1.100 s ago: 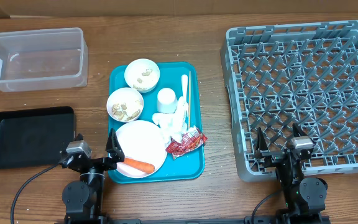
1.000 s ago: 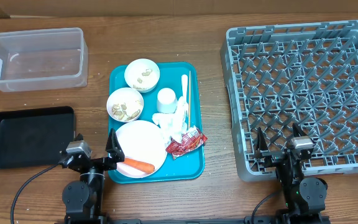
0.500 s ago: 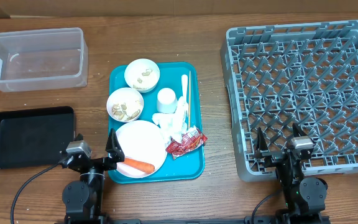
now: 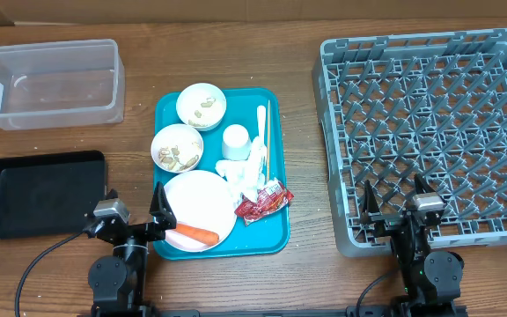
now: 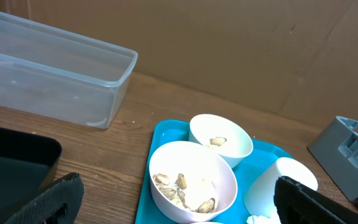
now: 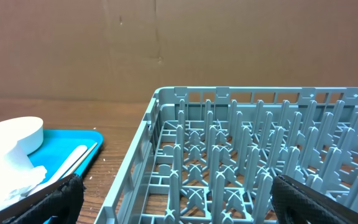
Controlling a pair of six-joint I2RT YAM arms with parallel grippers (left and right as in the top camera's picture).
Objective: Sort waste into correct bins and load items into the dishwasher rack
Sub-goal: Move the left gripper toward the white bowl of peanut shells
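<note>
The near bowl has a side facing the shallow black tray. My left gripper should close on the rim of the near bowl [image 4: 154, 158] [image 5: 151, 174] on that side.
On a teal tray [image 4: 167, 251] lie the waste and the items. The waste is an orange carrot [image 4: 196, 235] on a white plate [image 4: 199, 201], crumpled napkins [image 4: 246, 172] and a red wrapper [image 4: 263, 201]. The items include two bowls holding peanut shells [image 4: 202, 106] [image 4: 178, 147], a cup [image 4: 236, 138], a fork [image 4: 260, 132] and chopsticks [image 4: 268, 141]. My left gripper [image 4: 135, 195] stands open at the tray's front left corner, its right jaw at the left edge of the white plate. My right gripper [image 4: 394, 189] is open at the front edge of the grey dishwasher rack [image 4: 429, 114]. Both hold nothing.
The clear tub [image 4: 49, 82] sits at the back left, and the shallow black tray [image 4: 42, 192] lies in front of it, beside my left arm. Bare wood runs between the teal tray and the rack [image 6: 260, 149]. Cardboard walls the far side.
</note>
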